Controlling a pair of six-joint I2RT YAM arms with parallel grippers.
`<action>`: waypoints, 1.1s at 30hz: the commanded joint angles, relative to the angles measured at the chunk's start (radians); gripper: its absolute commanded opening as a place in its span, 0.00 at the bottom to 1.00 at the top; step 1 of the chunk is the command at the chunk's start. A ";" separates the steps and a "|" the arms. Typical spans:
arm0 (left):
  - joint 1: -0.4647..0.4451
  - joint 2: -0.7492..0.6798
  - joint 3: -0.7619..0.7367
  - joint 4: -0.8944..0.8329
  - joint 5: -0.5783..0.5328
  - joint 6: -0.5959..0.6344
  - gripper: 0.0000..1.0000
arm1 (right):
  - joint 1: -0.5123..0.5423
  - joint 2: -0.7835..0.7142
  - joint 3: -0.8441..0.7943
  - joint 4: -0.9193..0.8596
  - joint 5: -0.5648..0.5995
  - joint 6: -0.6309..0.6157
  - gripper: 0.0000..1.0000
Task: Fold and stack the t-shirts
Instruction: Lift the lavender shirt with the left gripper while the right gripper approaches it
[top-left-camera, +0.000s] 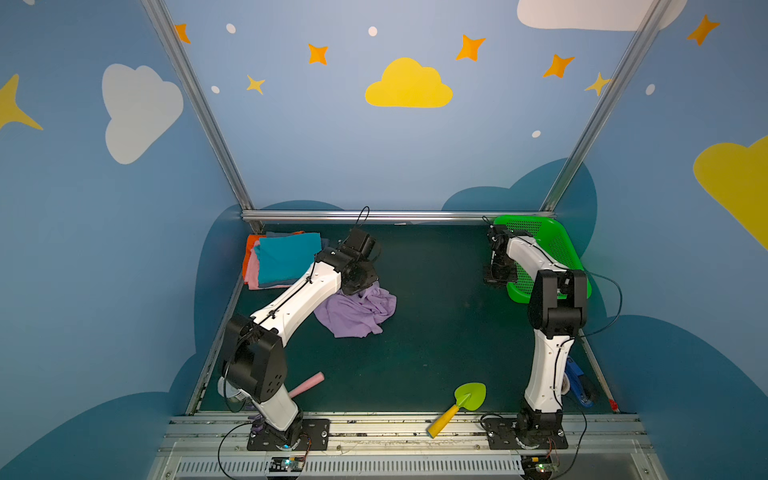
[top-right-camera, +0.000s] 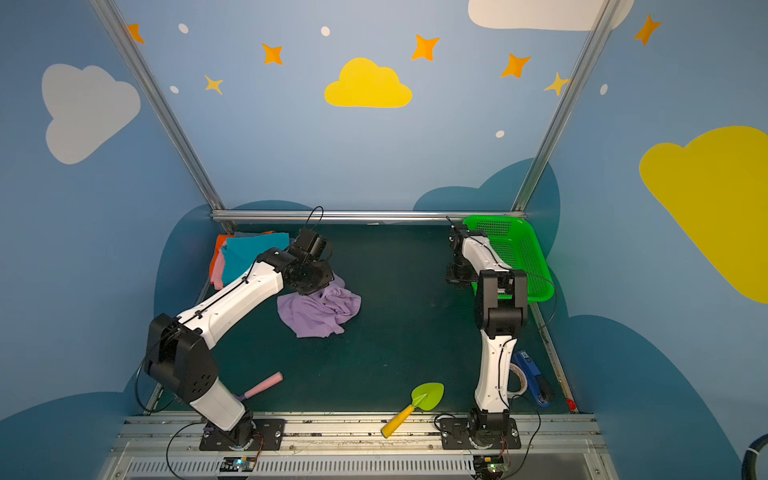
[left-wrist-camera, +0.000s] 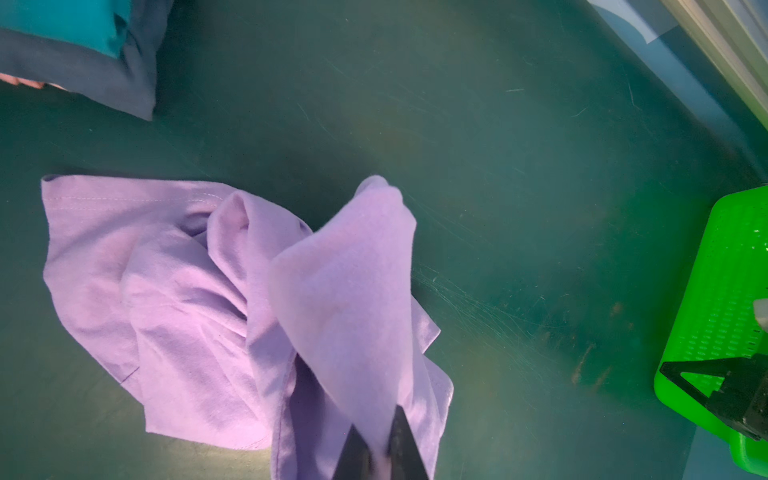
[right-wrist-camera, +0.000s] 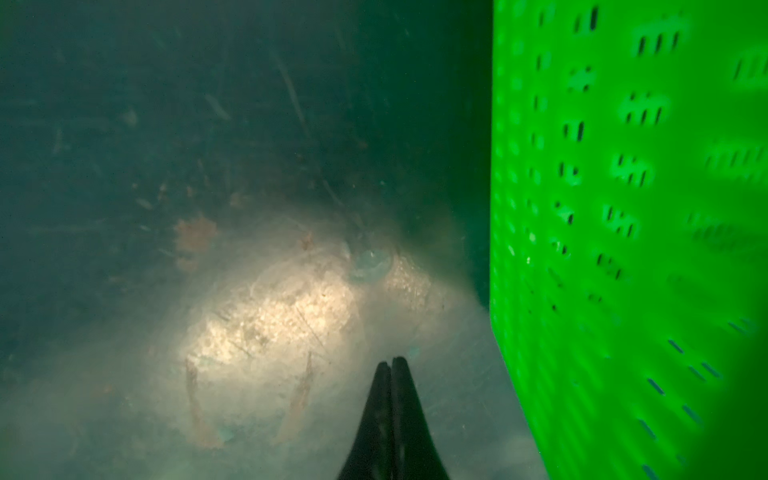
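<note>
The lavender t-shirt is in my left gripper. It will lift the shirt and let go of it high above the mat (left-wrist-camera: 472, 368), between the folded stack and the green basket.
A crumpled lavender t-shirt (top-left-camera: 357, 312) (top-right-camera: 322, 311) (left-wrist-camera: 174, 299) lies on the green mat left of centre in both top views. My left gripper (left-wrist-camera: 380, 440) is shut on a fold of it, and the cloth rises in a peak from the heap to the jaws. In both top views the left wrist (top-left-camera: 353, 274) hangs over the shirt's far edge and hides the fingertips. A stack of folded t-shirts (top-left-camera: 282, 259) (top-right-camera: 245, 253), teal on top with grey-blue, pink and orange below, sits at the far left. My right gripper (right-wrist-camera: 390, 365) is shut on nothing, low over bare mat beside the basket.
A green perforated basket (top-left-camera: 552, 249) (top-right-camera: 523, 253) (right-wrist-camera: 623, 208) stands at the far right. A green and yellow toy trowel (top-left-camera: 459, 407) lies near the front rail. A pink stick (top-left-camera: 307, 384) lies by the left arm's base. Blue tools (top-left-camera: 579, 384) lie to the right of the right arm.
</note>
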 joint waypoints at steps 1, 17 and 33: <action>0.006 0.014 0.012 -0.009 -0.009 0.011 0.11 | -0.007 -0.067 -0.019 -0.015 -0.038 0.023 0.00; -0.019 -0.029 0.048 -0.012 0.001 0.020 0.07 | 0.167 -0.343 -0.117 0.100 -0.376 0.011 0.04; -0.043 -0.026 0.734 -0.052 0.201 0.051 0.07 | 0.373 -0.766 -0.400 0.581 -0.539 -0.002 0.91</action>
